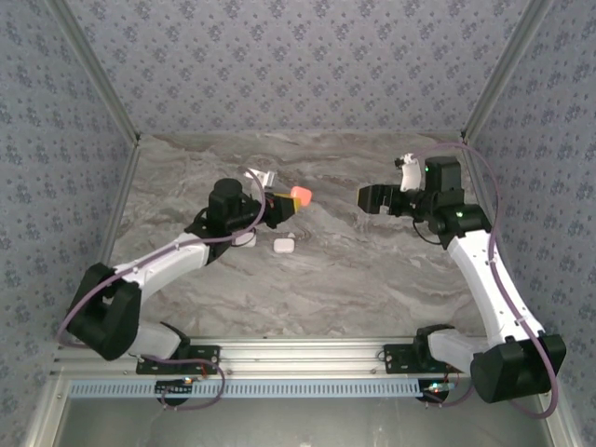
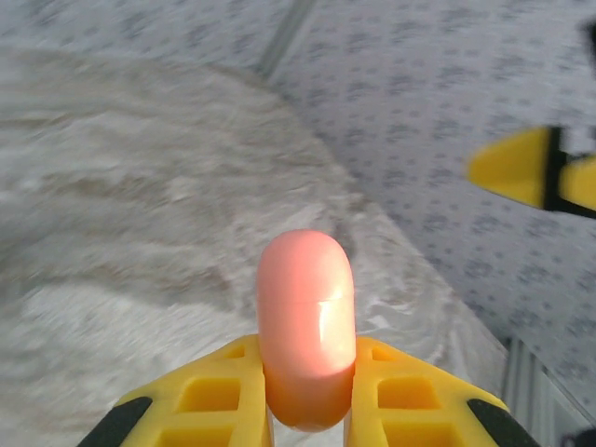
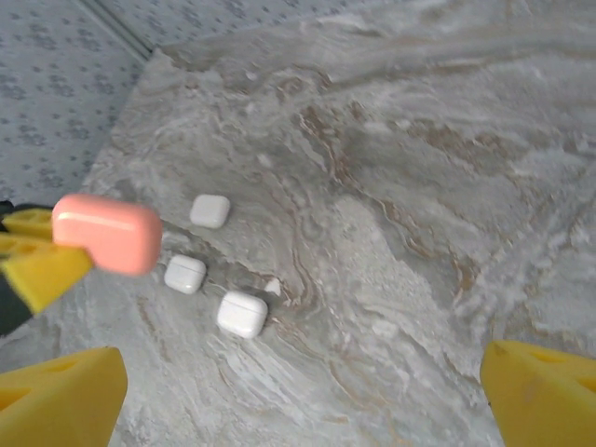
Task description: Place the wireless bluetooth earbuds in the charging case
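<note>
Next, I release the pink case with my left gripper on the marble (image 1: 285, 220) just behind the white case nearest the table's middle.
A salmon-pink charging case (image 2: 305, 317), lid closed, is clamped upright between the yellow fingers of my left gripper (image 2: 307, 377). From above, that case (image 1: 300, 195) hangs over the middle of the table in my left gripper (image 1: 284, 201). My right gripper (image 1: 371, 198) faces it from the right, open and holding nothing. Its yellow fingertips (image 3: 58, 399) frame the table, and the pink case (image 3: 107, 233) shows at the left. A tiny white piece (image 3: 273, 286), perhaps an earbud, lies beside a white case; it is too small to tell.
Three closed white cases (image 3: 209, 210) (image 3: 184, 274) (image 3: 242, 314) lie on the marble table (image 3: 400, 233) below the pink one. One white case (image 1: 284, 246) sits just right of the left arm. Patterned walls enclose the table on three sides.
</note>
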`<state>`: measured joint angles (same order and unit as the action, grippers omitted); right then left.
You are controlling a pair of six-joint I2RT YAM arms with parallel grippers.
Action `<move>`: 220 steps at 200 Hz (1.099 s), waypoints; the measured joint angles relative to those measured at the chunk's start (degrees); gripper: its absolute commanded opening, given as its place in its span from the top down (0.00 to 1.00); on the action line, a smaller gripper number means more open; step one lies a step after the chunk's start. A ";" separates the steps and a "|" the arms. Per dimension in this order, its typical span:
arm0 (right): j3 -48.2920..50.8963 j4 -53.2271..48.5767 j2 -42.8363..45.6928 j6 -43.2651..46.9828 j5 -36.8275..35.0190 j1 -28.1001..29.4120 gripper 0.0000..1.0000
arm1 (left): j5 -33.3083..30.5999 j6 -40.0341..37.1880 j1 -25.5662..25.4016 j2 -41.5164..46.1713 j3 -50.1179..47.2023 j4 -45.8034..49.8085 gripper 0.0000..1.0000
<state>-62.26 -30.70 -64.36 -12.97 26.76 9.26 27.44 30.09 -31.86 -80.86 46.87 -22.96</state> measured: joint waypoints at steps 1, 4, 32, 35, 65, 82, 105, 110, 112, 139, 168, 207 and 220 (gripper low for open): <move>0.07 0.00 0.00 -0.04 -0.07 0.00 0.00 | -0.09 0.17 0.24 -0.33 0.09 0.28 1.00; 0.26 0.00 0.00 -0.15 -0.28 0.00 0.00 | -0.24 0.61 0.76 -0.94 0.26 0.87 1.00; 1.38 -0.50 0.24 -0.81 -2.01 -0.02 0.00 | -1.16 3.82 4.39 -7.63 1.97 5.60 1.00; 1.38 -0.59 0.24 -0.81 -2.08 -0.02 0.00 | -1.25 3.98 4.61 -8.37 2.12 5.92 1.00; 1.38 -0.68 0.24 -0.79 -2.58 -0.02 0.00 | -1.20 6.54 5.62 -15.34 4.09 8.28 1.00; 1.40 -0.83 0.24 -0.79 -2.62 -0.02 0.00 | -1.09 7.72 5.62 -18.60 4.92 8.13 1.00; 1.53 -0.85 0.24 -0.79 -2.62 -0.02 0.00 | -0.92 9.03 5.62 -21.68 5.29 7.80 1.00; 1.60 -0.85 0.24 -0.79 -2.62 -0.02 0.00 | -0.94 9.14 5.62 -22.25 5.40 7.78 1.00; 1.62 -0.85 0.24 -0.76 -2.62 -0.02 0.00 | -0.94 9.25 5.62 -22.43 5.49 7.78 1.00; 1.70 -1.03 0.24 -0.76 -2.62 -0.02 0.00 | -1.22 9.75 5.62 -24.00 6.43 7.61 0.95; 1.75 -1.05 0.24 -0.74 -2.62 -0.02 0.00 | -1.62 10.10 5.62 -25.18 7.34 6.64 0.86; 1.75 -1.11 0.24 -0.74 -3.04 -0.02 0.00 | -2.91 10.27 5.62 -26.12 7.39 6.49 0.70; 1.75 -1.27 0.24 -0.72 -3.04 -0.02 0.00 | -3.43 10.38 5.62 -26.32 7.37 6.58 0.57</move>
<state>-60.51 -31.97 -64.12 -13.69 23.73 9.23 24.01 40.47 -26.24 -107.18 54.24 -16.38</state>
